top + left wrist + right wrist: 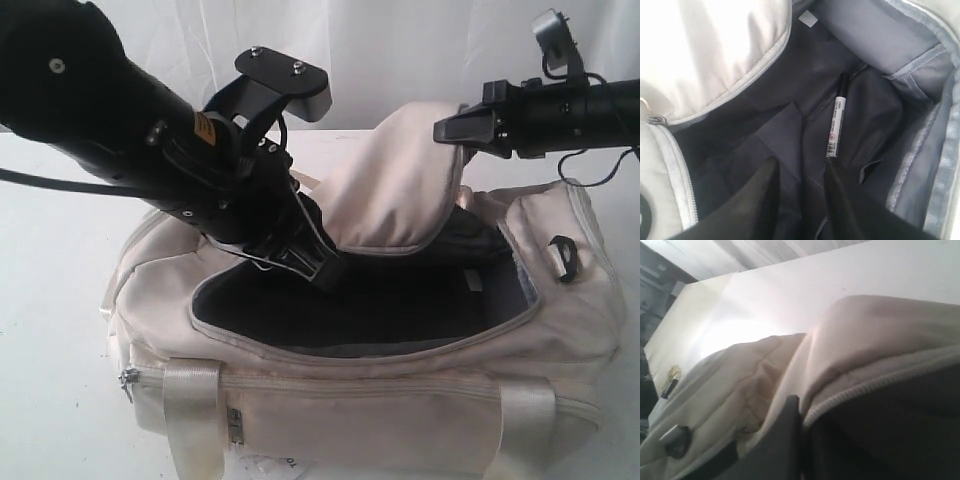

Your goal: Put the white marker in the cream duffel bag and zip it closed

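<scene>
Next, my right gripper releases the bag's top flap up above the bag's dark opening (320, 347), toward the bag's front rim.
The cream duffel bag (380, 400) lies on the table with its top open. My left gripper (325, 268) reaches down into the opening. In the left wrist view its jaws (799, 162) stand open with nothing between them. The white marker (837, 120) lies on the dark grey lining inside the bag, its near end just beyond one fingertip and its dark cap pointing away. My right gripper (448, 128) is shut on the edge of the bag's top flap (400, 190) and holds it lifted. In the right wrist view the flap's zipper edge (850, 397) sits against one finger (790, 430).
The bag rests on a white table (50, 300) before a white backdrop. A zipper pull (128, 378) sits at the bag's left end. A black plastic loop (565, 258) is on its right end, and webbing straps (190, 410) cross the front. A white label (808, 18) is sewn inside.
</scene>
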Tool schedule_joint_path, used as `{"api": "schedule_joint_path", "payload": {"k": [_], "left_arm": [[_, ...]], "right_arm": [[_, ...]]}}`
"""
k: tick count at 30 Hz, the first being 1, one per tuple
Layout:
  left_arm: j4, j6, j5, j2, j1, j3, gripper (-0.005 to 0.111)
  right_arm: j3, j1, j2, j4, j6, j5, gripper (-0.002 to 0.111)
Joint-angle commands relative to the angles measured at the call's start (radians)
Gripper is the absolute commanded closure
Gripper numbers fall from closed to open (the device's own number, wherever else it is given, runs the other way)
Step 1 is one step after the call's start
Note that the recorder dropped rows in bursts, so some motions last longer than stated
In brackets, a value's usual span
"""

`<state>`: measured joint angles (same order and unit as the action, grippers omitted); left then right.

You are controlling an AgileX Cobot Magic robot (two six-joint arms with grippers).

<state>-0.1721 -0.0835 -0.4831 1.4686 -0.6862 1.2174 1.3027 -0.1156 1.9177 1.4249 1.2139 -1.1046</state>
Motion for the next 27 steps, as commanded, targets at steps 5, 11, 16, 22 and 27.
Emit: {"api": "schedule_joint_path", "payload": {"k": [5, 11, 16, 22, 27], "left_arm": [[-0.005, 0.004, -0.006, -0.058, -0.005, 0.006, 0.071], [-0.001, 0.001, 0.005, -0.079, -0.005, 0.006, 0.071], [0.001, -0.029, 0.019, -0.135, -0.005, 0.006, 0.071], [0.003, -0.08, 0.011, -0.201, -0.005, 0.006, 0.071], [0.03, -0.08, 0.0, -0.222, -0.003, 0.006, 0.071]], "right_arm": [[0.002, 0.009, -0.195, 0.007, -0.116, -0.116, 0.108], [-0.002, 0.134, -0.345, -0.12, -0.284, -0.116, 0.108], [-0.039, 0.269, -0.408, -0.262, -0.388, -0.116, 0.108], [-0.156, 0.335, -0.47, -0.175, -0.398, -0.037, 0.108], [-0.228, 0.366, -0.526, -0.032, -0.37, -0.012, 0.108]]}}
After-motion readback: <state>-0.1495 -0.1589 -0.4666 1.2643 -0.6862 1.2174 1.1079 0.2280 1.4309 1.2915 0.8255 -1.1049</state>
